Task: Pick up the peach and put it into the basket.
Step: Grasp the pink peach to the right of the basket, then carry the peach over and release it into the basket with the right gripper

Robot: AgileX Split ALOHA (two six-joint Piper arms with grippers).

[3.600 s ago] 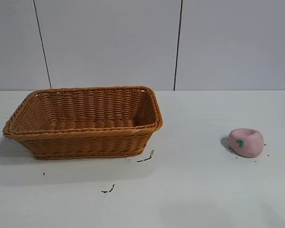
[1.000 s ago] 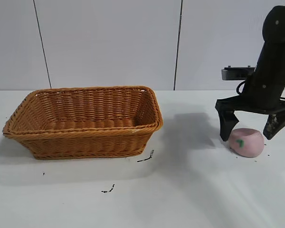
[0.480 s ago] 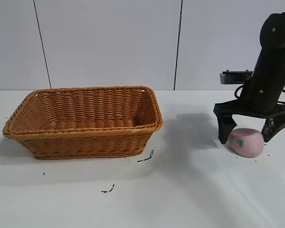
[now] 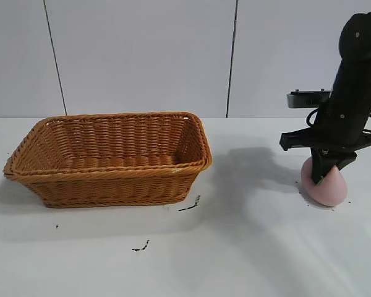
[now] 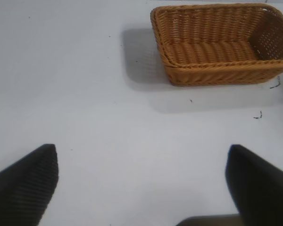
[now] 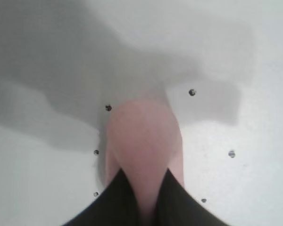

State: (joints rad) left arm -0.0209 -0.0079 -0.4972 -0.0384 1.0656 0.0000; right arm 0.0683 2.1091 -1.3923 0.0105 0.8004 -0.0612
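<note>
The robot's right gripper should release the peach inside the wicker basket, around the middle of its length [image 4: 130,156] behind the front rim.
The pale-pink peach [image 4: 326,187] lies on the white table at the right, squeezed narrow between the fingers of my right gripper [image 4: 325,174], which is shut on it from above. In the right wrist view the peach [image 6: 144,136] bulges out past the two black fingertips [image 6: 118,197]. Its leaf mark is hidden. The orange-brown wicker basket [image 4: 111,158] stands at the left of the table, empty. My left gripper [image 5: 141,183] is open and empty over bare table, well away from the basket [image 5: 221,42], and is out of the exterior view.
Small dark specks [image 4: 188,206] lie on the table in front of the basket and around the peach. A white panelled wall stands behind the table.
My right gripper has come down around the peach and shut on it, squeezing it narrower. The basket has not moved.
</note>
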